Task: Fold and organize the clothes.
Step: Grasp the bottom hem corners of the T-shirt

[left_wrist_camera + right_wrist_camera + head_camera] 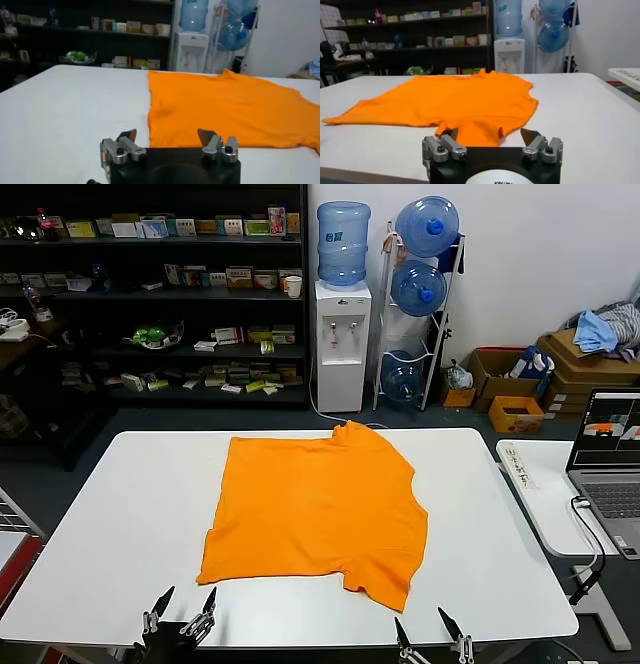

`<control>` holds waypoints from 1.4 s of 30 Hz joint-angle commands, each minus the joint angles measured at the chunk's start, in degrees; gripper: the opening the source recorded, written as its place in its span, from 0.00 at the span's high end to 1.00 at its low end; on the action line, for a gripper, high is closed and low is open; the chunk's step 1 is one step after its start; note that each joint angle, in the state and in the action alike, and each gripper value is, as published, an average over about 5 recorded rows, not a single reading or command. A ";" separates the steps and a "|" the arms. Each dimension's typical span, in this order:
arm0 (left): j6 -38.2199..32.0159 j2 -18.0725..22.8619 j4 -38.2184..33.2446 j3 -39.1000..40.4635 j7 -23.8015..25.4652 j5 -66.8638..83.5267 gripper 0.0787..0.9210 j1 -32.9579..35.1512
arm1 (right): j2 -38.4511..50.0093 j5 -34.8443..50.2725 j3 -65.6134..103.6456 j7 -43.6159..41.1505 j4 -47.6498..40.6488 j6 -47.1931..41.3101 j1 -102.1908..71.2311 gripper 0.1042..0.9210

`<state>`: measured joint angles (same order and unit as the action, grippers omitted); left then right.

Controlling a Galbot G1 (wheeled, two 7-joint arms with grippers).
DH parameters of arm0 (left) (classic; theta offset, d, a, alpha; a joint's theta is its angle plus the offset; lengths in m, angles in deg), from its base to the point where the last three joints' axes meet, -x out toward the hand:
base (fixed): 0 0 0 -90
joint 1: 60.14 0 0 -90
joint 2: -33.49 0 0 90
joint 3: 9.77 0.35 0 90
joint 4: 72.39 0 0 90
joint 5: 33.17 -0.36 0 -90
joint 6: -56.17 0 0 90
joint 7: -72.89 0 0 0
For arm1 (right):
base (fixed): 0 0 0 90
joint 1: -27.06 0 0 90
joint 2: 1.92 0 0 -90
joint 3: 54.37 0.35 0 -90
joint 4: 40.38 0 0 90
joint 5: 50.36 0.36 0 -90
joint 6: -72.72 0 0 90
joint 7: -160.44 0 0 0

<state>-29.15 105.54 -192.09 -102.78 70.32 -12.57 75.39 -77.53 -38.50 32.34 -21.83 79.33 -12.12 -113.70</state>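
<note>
The near corner (402, 606) (492, 142) of the orange T-shirt's sleeve, by the table's near edge, will be gripped by my right gripper.
The orange T-shirt (320, 509) lies spread flat on the white table (120, 524), plain side up, no lettering showing. It lies unfolded, hem to the left, with a sleeve at its near right corner and another at its far right corner. My left gripper (182, 602) is open and empty at the table's near edge, just short of the shirt's near left corner (165, 135). My right gripper (430, 634) is open and empty at the near edge, just short of the sleeve corner (470, 131). The shirt also shows in the left wrist view (230, 107) and the right wrist view (450, 100).
A second white table with a laptop (610, 459) and a power strip (520, 464) stands on the right. Behind the table are a water dispenser (342, 334), a bottle rack (420, 284), dark shelves (150, 294) and cardboard boxes (560, 369) with a blue-grey cloth pile.
</note>
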 commanded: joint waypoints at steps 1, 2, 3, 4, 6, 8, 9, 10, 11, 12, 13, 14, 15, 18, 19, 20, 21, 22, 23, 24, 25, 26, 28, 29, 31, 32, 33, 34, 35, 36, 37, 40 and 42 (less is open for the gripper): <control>1.18 -1.11 0.72 0.04 -0.42 1.53 0.12 -1.59 | -0.08 0.83 0.19 0.52 -0.05 -0.51 0.30 0.12; 1.68 -1.43 0.97 0.04 -0.57 2.19 0.12 -2.07 | -0.05 1.06 0.08 0.86 0.09 -1.23 0.81 0.12; 2.69 -2.06 1.48 0.06 -0.88 3.40 0.12 -3.01 | -0.01 1.41 -0.14 1.61 0.35 -2.60 1.82 0.12; 3.72 -2.63 1.96 0.08 -1.16 4.62 0.12 -4.06 | 0.00 1.67 -0.41 2.43 0.56 -4.08 2.88 0.12; 6.19 -3.76 3.15 0.16 -1.77 7.36 0.12 -6.66 | -0.14 2.40 -1.30 4.82 0.97 -8.79 5.80 0.12; 8.40 -4.64 4.32 0.41 -2.26 9.36 0.12 -9.17 | -0.51 3.49 -2.56 7.76 1.08 -14.05 9.00 0.12; 9.39 -5.03 4.92 0.59 -2.39 10.06 0.12 -10.25 | -0.77 4.22 -3.30 9.14 0.98 -16.51 10.60 0.12; 10.05 -5.33 5.41 0.80 -2.45 10.44 0.12 -11.09 | -1.06 4.70 -3.99 10.31 0.74 -18.21 11.91 0.12; 10.55 -5.54 5.86 1.01 -2.43 10.54 0.12 -11.74 | -1.37 5.07 -4.66 11.25 0.34 -19.61 13.13 0.12; 10.92 -5.70 6.26 1.19 -2.31 10.54 0.12 -12.30 | -1.66 5.26 -5.20 11.86 -0.15 -20.40 14.00 0.12; 11.08 -5.82 6.65 1.34 -2.13 10.47 0.12 -12.66 | -1.93 5.30 -5.67 12.25 -0.79 -20.85 14.63 0.12; 11.15 -5.87 7.00 1.43 -1.92 10.33 0.12 -12.94 | -2.15 5.26 -6.06 12.53 -1.45 -21.16 15.09 0.12; 11.13 -5.87 7.31 1.46 -1.64 10.14 0.12 -13.11 | -2.34 5.24 -6.37 12.67 -2.12 -21.25 15.35 0.12; 10.83 -5.72 7.99 1.42 -0.77 9.29 0.12 -13.02 | -2.83 5.15 -7.10 12.77 -3.79 -21.37 15.56 0.12; 10.64 -5.62 8.18 1.42 -0.49 8.88 0.12 -12.91 | -3.01 5.09 -7.28 12.74 -4.36 -21.32 15.61 0.12; 10.47 -5.50 8.37 1.45 -0.29 8.49 0.12 -12.81 | -3.17 4.98 -7.45 12.66 -4.90 -21.30 15.70 0.12; 10.30 -5.35 8.55 1.49 -0.15 8.08 0.12 -12.73 | -3.33 4.91 -7.59 12.59 -5.42 -21.29 15.83 0.12; 10.13 -5.20 8.68 1.53 -0.02 7.74 0.12 -12.66 | -3.47 4.84 -7.73 12.53 -5.99 -21.27 16.04 0.12; 10.00 -5.06 8.74 1.58 0.04 7.52 0.12 -12.61 | -3.60 4.76 -7.87 12.46 -6.55 -21.26 16.28 0.12; 9.96 -4.94 8.70 1.61 0.05 7.44 0.12 -12.52 | -3.70 4.72 -8.03 12.43 -6.98 -21.34 16.52 0.12; 9.92 -4.84 8.60 1.64 0.05 7.40 0.12 -12.42 | -3.81 4.78 -8.19 12.43 -7.39 -21.43 16.77 0.12; 9.90 -4.79 8.47 1.66 0.06 7.43 0.12 -12.31 | -3.91 4.87 -8.34 12.43 -7.72 -21.54 17.01 0.12; 9.84 -4.75 8.22 1.68 0.06 7.45 0.12 -12.08 | -4.13 5.01 -8.72 12.42 -8.08 -21.75 17.41 0.12; 9.82 -4.76 8.16 1.68 0.06 7.45 0.12 -12.00 | -4.26 5.07 -8.94 12.41 -8.15 -21.84 17.55 0.12; 9.75 -4.78 8.12 1.69 0.03 7.43 0.12 -11.90 | -4.54 5.02 -9.38 12.37 -8.24 -21.93 17.71 0.12; 9.72 -4.78 8.13 1.72 0.01 7.43 0.12 -11.87 | -4.66 4.95 -9.57 12.35 -8.27 -21.96 17.74 0.12; 9.70 -4.77 8.15 1.77 0.00 7.41 0.12 -11.85 | -4.79 4.87 -9.75 12.34 -8.32 -21.98 17.74 0.12; 9.69 -4.75 8.21 1.83 -0.01 7.39 0.12 -11.83 | -4.87 4.78 -9.89 12.32 -8.36 -22.01 17.72 0.13; 9.67 -4.72 8.28 1.89 -0.02 7.36 0.12 -11.83 | -4.94 4.69 -10.01 12.32 -8.39 -22.01 17.69 0.13; 9.65 -4.68 8.36 1.96 0.01 7.31 0.12 -11.83 | -4.98 4.54 -10.09 12.31 -8.41 -22.00 17.62 0.15; 9.62 -4.63 8.43 2.03 0.02 7.25 0.13 -11.84 | -5.00 4.35 -10.14 12.31 -8.40 -21.96 17.54 0.18; 9.48 -4.45 8.54 2.27 0.11 7.06 0.20 -11.79 | -4.94 3.49 -10.18 12.26 -8.12 -21.65 17.16 0.28; 9.38 -4.29 8.57 2.46 0.11 6.85 0.27 -11.72 | -4.86 2.87 -10.19 12.28 -7.68 -21.34 16.81 0.34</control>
<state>-20.01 101.27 -183.85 -100.34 70.31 -5.70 64.12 -82.09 -35.64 22.60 -9.85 72.50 -32.42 -97.69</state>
